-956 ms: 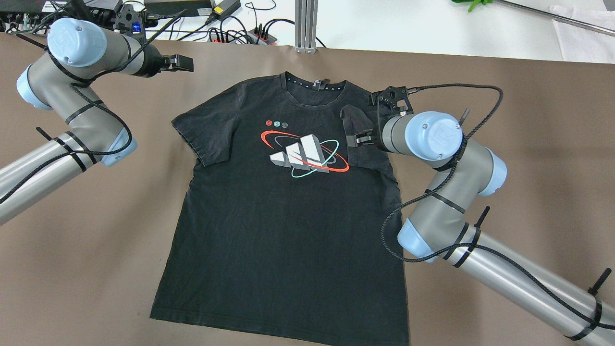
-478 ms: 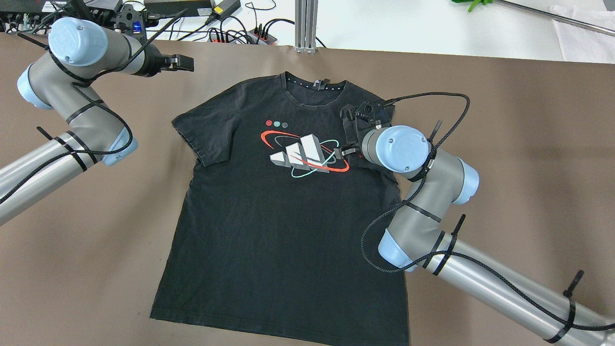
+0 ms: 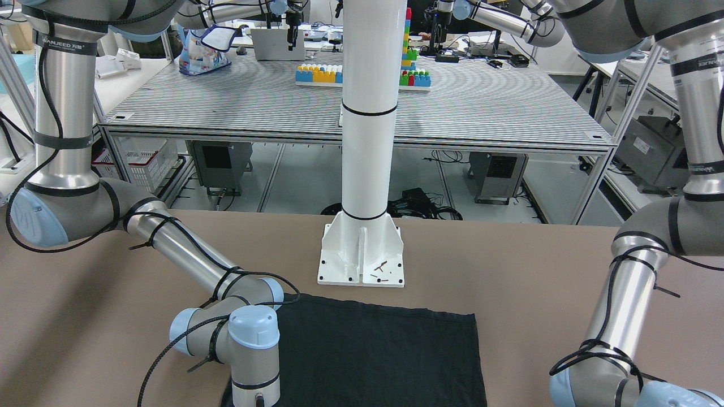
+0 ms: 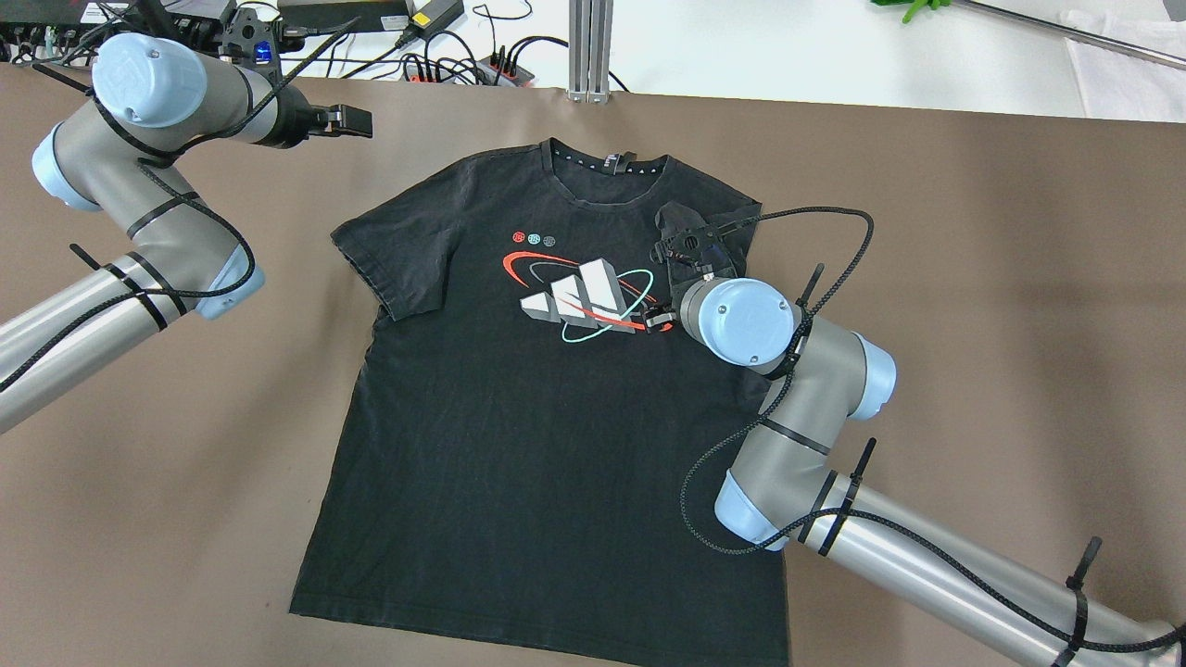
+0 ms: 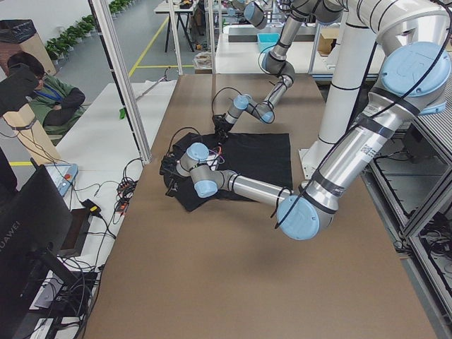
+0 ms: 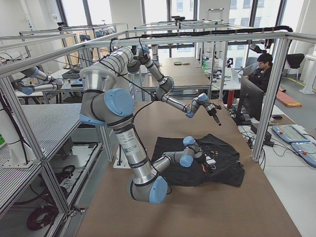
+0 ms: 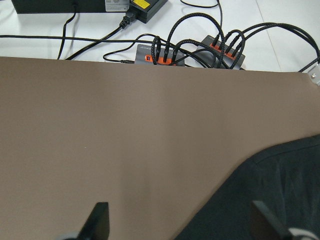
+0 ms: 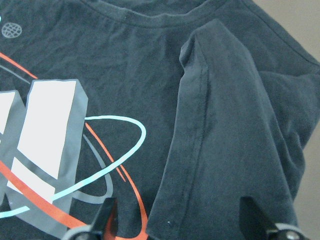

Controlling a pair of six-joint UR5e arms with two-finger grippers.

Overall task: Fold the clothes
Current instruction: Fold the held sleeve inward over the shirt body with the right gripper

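Next, I pinch the sleeve's cuff (image 8: 173,200) with my right gripper and pull it farther over the print to flatten the fold, because the folded sleeve bunches along its outer edge.
The clothes are one black T-shirt (image 4: 519,445) lying flat, front up, on the brown table, with a white, red and teal print (image 4: 584,298) on the chest. Its sleeve (image 4: 675,225) on my right side is folded inward over the shoulder. My right gripper (image 4: 660,320) hovers low over the chest just beside that fold. In the right wrist view it (image 8: 180,225) is open, with the folded sleeve (image 8: 225,140) lying flat between and beyond the fingers. My left gripper (image 4: 357,121) is open above bare table, far-left of the collar, and the shirt's edge (image 7: 280,190) shows in its wrist view.
Power strips and cables (image 4: 445,65) lie along the table's far edge, beside a metal post (image 4: 590,46). A white cloth (image 4: 1126,65) sits far right. The white column base (image 3: 362,254) stands near the shirt's hem (image 3: 384,316). A seated person (image 5: 49,99) is beyond the table's far side.
My right wrist has moved mainly down toward the shirt, and only a little sideways. The folded sleeve has stayed by the shoulder. The left arm has not moved.
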